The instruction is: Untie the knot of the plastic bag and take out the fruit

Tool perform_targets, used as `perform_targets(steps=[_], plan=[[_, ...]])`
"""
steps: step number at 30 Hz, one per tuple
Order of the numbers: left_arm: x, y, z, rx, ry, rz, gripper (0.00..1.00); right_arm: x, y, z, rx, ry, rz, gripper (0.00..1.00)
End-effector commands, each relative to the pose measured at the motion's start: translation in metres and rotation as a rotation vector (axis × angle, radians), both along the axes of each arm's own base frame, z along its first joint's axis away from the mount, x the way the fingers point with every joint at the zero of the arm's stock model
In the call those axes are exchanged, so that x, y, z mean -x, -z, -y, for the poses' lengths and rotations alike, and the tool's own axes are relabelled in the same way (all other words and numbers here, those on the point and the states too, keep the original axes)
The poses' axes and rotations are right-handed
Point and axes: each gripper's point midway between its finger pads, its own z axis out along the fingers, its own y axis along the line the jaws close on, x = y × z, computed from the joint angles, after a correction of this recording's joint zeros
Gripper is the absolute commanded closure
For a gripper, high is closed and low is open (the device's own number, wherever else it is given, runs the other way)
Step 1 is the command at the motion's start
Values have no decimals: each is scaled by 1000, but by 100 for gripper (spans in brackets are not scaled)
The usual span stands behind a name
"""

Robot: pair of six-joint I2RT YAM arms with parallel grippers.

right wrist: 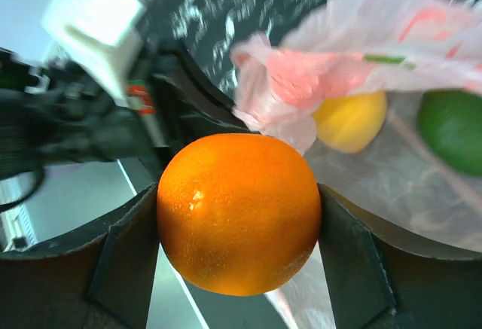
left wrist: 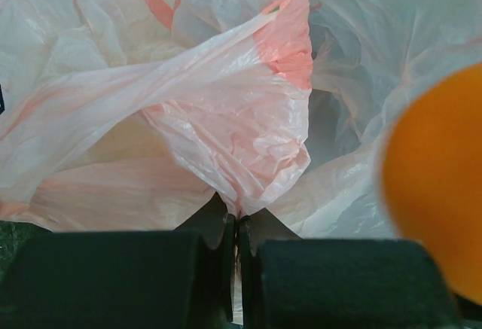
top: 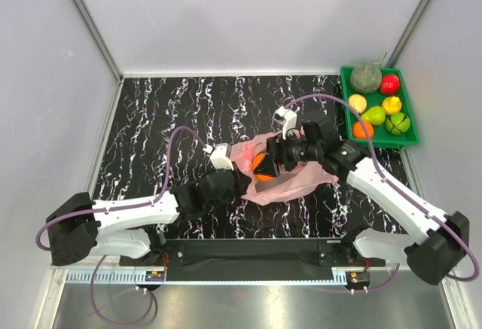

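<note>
The robot's right gripper needs to release the orange fruit in the green tray [top: 375, 100], between the netted melon and the green pear.
The pink plastic bag [top: 294, 182] lies at mid-table with its mouth open; no tied knot shows. My left gripper [top: 239, 176] is shut on a fold of the bag's edge [left wrist: 239, 208], and the plastic [left wrist: 226, 118] spreads out in front of it. My right gripper [top: 273, 160] is shut on an orange fruit [top: 263, 165] at the bag's mouth. The orange [right wrist: 239, 212] sits between both fingers [right wrist: 124, 257] and also shows in the left wrist view [left wrist: 437, 186]. A yellow fruit [right wrist: 350, 120] and a green fruit [right wrist: 452, 129] lie inside the bag [right wrist: 339, 73].
A green tray [top: 345, 111] at the back right holds a netted melon [top: 365, 77], a red fruit [top: 389, 83] and several yellow, green and orange fruits. The left arm [right wrist: 90, 111] is close in front of the right gripper. White walls enclose the table.
</note>
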Motion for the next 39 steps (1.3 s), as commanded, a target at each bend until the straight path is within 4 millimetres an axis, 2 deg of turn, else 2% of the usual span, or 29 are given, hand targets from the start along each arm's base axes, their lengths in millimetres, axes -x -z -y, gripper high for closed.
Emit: perform_targets(steps=[1, 2, 5, 6, 8, 9, 10, 11, 12, 13, 14, 16, 17, 19, 20, 23, 24, 25, 26, 27, 28, 29, 30, 32, 33, 34, 35, 36, 39], plan=[[-7, -17, -3, 29, -40, 37, 100, -4, -85, 6, -129, 45, 217, 100], [-6, -15, -4, 27, -42, 32, 100, -12, -99, 12, -137, 104, 263, 100], [-3, -7, -7, 22, -40, 13, 100, -57, -127, 52, -74, 431, 411, 100], [-2, -6, -7, 25, -40, 10, 100, -85, -122, 78, 20, 617, 431, 100], [-1, -4, -7, 21, -39, 4, 100, -121, -118, 112, 119, 810, 411, 100], [-1, -3, -7, 21, -38, 0, 100, -136, -118, 135, 164, 929, 415, 100], [0, -1, -6, 18, -32, -5, 100, -155, -117, 170, 188, 1065, 402, 100], [0, -2, -6, 18, -31, -6, 100, -167, -120, 191, 196, 1154, 396, 100], [1, -1, -5, 18, -29, -8, 100, -185, -106, 211, 215, 1238, 344, 100], [2, -2, -5, 21, -24, -10, 100, -195, -101, 230, 222, 1303, 320, 100], [2, -2, -4, 26, -20, -12, 100, -213, -88, 270, 256, 1416, 278, 100], [4, -2, -2, 27, -8, -14, 100, -230, -71, 303, 254, 1524, 210, 100], [4, -3, 0, 27, -3, -16, 100, -247, -54, 339, 283, 1600, 159, 100], [5, -1, 3, 31, 11, -23, 100, -262, -31, 361, 325, 1645, 91, 100], [7, 0, 6, 32, 23, -27, 100, -280, -11, 378, 361, 1669, 61, 100], [10, -1, 15, 34, 53, -38, 100, -311, 21, 399, 414, 1690, 29, 100], [12, -3, 18, 37, 64, -37, 100, -316, 26, 410, 426, 1718, 25, 100], [12, -5, 20, 39, 68, -35, 100, -327, 16, 413, 407, 1723, 48, 100], [12, -5, 21, 43, 69, -35, 100, -337, 36, 416, 434, 1709, 23, 100], [13, -5, 21, 40, 75, -33, 100, -342, 40, 418, 451, 1702, 22, 100], [13, -7, 23, 46, 76, -31, 100, -350, 28, 422, 448, 1708, 35, 100], [14, -6, 22, 39, 79, -33, 100, -354, 53, 425, 489, 1701, -14, 94], [13, -6, 21, 39, 77, -33, 100, -355, 57, 428, 498, 1716, -31, 86], [15, -6, 20, 45, 77, -34, 100, -354, 73, 433, 508, 1720, -72, 59], [15, -5, 19, 44, 75, -35, 100, -357, 76, 433, 506, 1712, -71, 40], [15, -7, 18, 50, 75, -33, 100, -359, 75, 434, 502, 1712, -68, 14], [16, -6, 16, 47, 73, -33, 100, -360, 80, 434, 510, 1703, -81, 4], [16, -5, 14, 45, 71, -33, 100, -360, 78, 434, 509, 1695, -79, 0], [17, -3, 9, 47, 58, -35, 100, -360, 65, 432, 481, 1692, -62, 0]])
